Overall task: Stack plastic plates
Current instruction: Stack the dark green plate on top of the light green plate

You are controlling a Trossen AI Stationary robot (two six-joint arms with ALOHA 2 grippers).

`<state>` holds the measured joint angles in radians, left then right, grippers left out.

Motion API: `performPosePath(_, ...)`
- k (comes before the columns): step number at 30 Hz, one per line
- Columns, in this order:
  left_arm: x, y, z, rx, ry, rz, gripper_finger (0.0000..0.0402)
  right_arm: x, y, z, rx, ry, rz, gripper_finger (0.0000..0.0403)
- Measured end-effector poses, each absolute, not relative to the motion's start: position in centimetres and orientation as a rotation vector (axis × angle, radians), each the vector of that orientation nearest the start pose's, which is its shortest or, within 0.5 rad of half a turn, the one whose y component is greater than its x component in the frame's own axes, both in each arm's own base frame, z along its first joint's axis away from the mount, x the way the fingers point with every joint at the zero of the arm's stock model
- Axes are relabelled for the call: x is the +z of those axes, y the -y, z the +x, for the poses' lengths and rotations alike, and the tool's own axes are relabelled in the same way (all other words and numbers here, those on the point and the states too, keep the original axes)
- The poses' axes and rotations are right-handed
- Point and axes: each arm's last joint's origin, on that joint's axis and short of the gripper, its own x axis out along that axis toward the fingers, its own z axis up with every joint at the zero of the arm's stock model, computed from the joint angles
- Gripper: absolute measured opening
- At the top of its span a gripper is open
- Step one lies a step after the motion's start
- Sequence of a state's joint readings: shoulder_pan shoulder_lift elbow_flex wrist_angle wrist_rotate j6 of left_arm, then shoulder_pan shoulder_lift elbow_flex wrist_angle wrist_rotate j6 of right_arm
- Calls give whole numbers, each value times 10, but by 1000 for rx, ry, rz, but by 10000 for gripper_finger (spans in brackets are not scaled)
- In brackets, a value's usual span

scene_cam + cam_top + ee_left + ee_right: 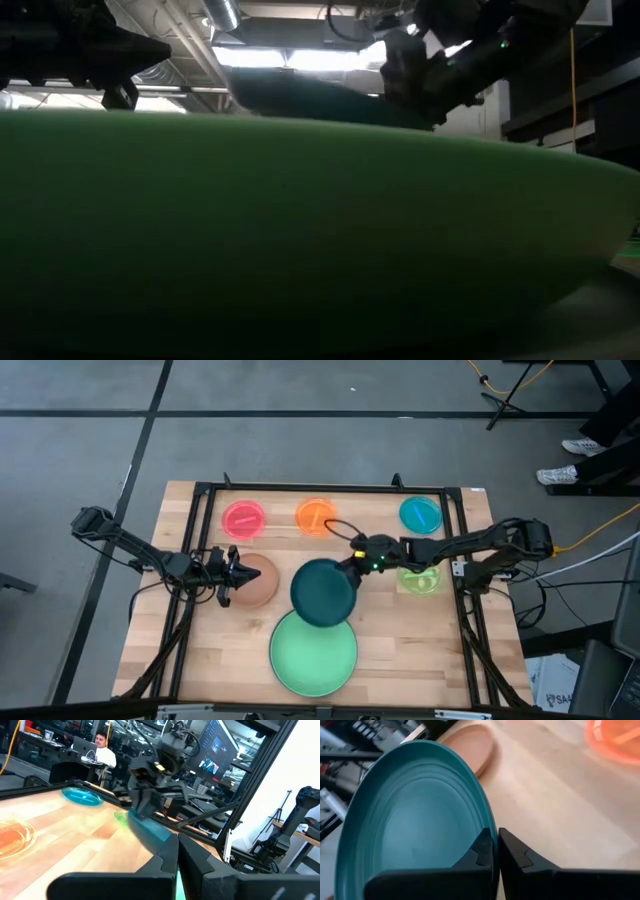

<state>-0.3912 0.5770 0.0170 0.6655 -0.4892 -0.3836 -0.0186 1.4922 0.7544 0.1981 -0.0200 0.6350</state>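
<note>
My right gripper will let go of the dark teal plate on the middle of the large light green plate (pixel 311 653).
My right gripper (pixel 352 567) is shut on the dark teal plate (pixel 322 595), which hangs tilted over the far edge of the large light green plate (pixel 313 655) lying flat on the table. In the low view the teal plate (pixel 320 100) shows above the green plate (pixel 300 230). My left gripper (pixel 236 572) is shut well above the brown plate (pixel 262 585), not touching it. No grey plate is in view. My right gripper (pixel 496 845) pinches the teal plate's rim (pixel 491 820) on the side toward the table's right, one finger on the plate's upper face and one beneath. The fingers come from the table's right, slanting down. The plate is lifted clear and tilted.
Small translucent plates lie along the far side: pink (pixel 243 518), orange (pixel 316 517) and blue (pixel 421 514). A lime one (pixel 420 580) sits under my right arm. A black frame (pixel 330 488) borders the table. A person (pixel 102 751) sits in the room beyond.
</note>
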Motion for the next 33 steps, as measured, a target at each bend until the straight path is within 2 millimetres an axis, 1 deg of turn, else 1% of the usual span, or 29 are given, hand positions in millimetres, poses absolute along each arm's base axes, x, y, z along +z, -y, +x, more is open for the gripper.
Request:
performPosePath(4,178,37,126,79,113,-428,4,198,-13,305,-117,-517,625,5)
performPosePath(10,178,37,126,79,113,-428,4,199,-38,304,-108,-495,583,5)
performPosePath(14,178,37,126,81,115,-428,4,189,-54,307,-133,-497,553,5)
performPosePath(20,178,37,126,85,116,-429,4,174,-77,316,-60,-465,556,5)
performPosePath(25,178,37,126,86,115,-429,4,162,-88,320,-34,-466,574,5)
performPosePath(28,178,37,126,85,115,-429,4,154,-91,322,-54,-466,582,5)
performPosePath(33,178,37,126,86,115,-431,4,143,-93,328,-35,-435,595,5)
